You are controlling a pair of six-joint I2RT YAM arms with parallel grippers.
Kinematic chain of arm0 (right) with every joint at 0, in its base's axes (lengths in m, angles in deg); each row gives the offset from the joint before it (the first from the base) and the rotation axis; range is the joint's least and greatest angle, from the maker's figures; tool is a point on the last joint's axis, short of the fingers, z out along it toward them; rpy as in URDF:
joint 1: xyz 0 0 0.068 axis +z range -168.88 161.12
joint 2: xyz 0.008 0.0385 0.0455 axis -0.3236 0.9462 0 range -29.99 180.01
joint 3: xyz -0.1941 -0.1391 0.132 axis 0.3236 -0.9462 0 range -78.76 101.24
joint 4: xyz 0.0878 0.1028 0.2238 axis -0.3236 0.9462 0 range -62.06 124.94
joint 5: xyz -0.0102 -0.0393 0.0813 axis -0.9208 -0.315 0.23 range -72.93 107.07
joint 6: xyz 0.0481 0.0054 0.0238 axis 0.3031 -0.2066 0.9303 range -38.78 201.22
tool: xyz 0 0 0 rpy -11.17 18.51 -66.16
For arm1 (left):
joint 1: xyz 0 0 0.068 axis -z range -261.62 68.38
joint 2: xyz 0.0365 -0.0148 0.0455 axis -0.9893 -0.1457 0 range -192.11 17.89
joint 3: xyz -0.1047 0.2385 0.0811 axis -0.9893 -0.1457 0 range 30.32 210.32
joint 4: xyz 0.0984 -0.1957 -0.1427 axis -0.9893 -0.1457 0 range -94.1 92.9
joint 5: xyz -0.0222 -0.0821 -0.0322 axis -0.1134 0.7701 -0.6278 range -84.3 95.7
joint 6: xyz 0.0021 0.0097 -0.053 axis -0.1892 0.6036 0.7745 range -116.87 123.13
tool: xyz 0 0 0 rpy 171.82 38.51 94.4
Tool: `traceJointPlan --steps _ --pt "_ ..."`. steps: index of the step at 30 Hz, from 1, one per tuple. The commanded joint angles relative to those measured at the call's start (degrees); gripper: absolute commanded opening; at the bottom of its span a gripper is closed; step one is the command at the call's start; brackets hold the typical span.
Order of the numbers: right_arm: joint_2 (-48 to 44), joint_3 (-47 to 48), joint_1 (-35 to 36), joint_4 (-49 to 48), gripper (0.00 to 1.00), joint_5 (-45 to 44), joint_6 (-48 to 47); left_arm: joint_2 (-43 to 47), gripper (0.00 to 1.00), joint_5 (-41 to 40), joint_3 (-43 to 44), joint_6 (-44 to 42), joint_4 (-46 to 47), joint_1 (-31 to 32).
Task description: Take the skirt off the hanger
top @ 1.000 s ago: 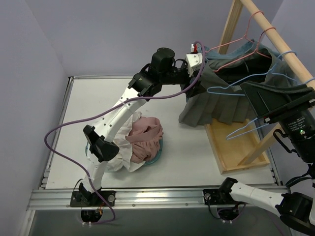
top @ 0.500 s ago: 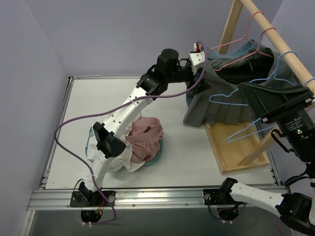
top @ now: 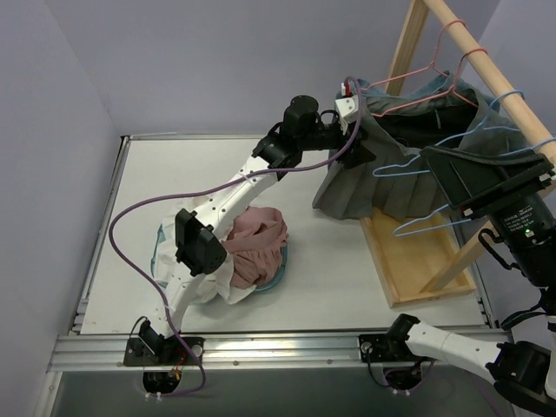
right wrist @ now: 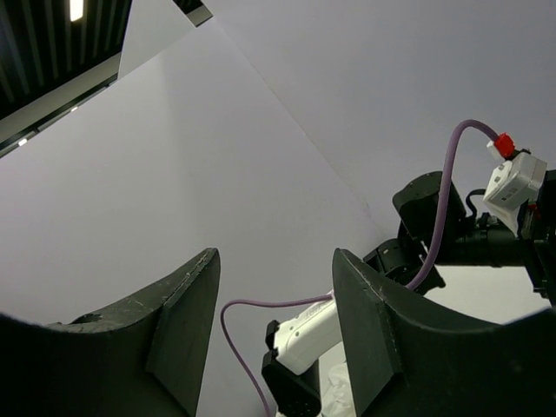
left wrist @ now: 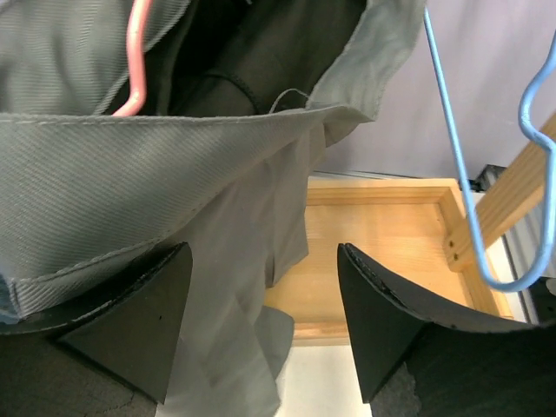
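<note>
The skirt's waistband is lying across one finger of my left gripper. I should back off, and then I should pinch the waistband [left wrist: 126,129] by the end of the pink hanger.
The grey pleated skirt [top: 360,187] hangs on a pink wire hanger [top: 417,87] from the wooden rail [top: 491,69] at the back right. My left gripper [top: 359,149] is stretched out to the skirt's left upper edge. In the left wrist view the left gripper [left wrist: 261,295] is open; the skirt's waistband [left wrist: 156,165] lies across its left finger and loose fabric hangs between the fingers. The pink hanger's arm end [left wrist: 135,52] shows above. My right gripper [top: 439,165] is raised beside the rack, and the right wrist view shows it [right wrist: 276,321] open on nothing.
Two blue wire hangers [top: 408,165] [top: 434,221] hang empty next to the skirt; one [left wrist: 460,174] passes right of my left fingers. The rack's wooden base tray [top: 417,261] lies below. A pile of pink and white clothes [top: 252,248] sits mid-table.
The left arm has reached farther right, up against the skirt's waistband. The skirt and the blue hangers have swayed. The right arm has stayed put.
</note>
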Motion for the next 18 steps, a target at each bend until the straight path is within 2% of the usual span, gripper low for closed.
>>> traceJointPlan --steps 1,5,6,9,11,14,18 --pt "0.04 0.4 -0.31 -2.94 0.5 0.83 0.39 1.8 0.77 4.26 1.53 1.07 4.3 -0.63" --pt "0.39 0.66 -0.31 -2.94 0.49 0.92 0.22 -0.14 0.72 5.76 5.23 2.99 4.64 -1.07" --pt "0.39 0.75 -0.31 -2.94 0.49 0.92 0.13 -0.32 0.65 6.29 5.14 4.04 5.52 -1.16" --pt "0.48 0.58 -0.31 -2.85 0.49 0.66 -0.04 -1.28 0.54 10.15 4.79 9.23 11.13 -1.42" --pt "0.56 0.49 -0.31 -2.85 0.49 0.74 -0.05 -2.07 0.52 12.0 4.97 12.73 15.89 -1.42" --pt "0.74 0.57 -0.31 -2.94 0.47 1.09 0.04 -4.18 0.45 12.8 8.21 14.07 15.72 -1.51" --pt "0.21 0.31 -0.4 -2.23 0.45 1.18 0.22 0.88 0.43 13.58 1.04 15.66 22.81 -1.78"
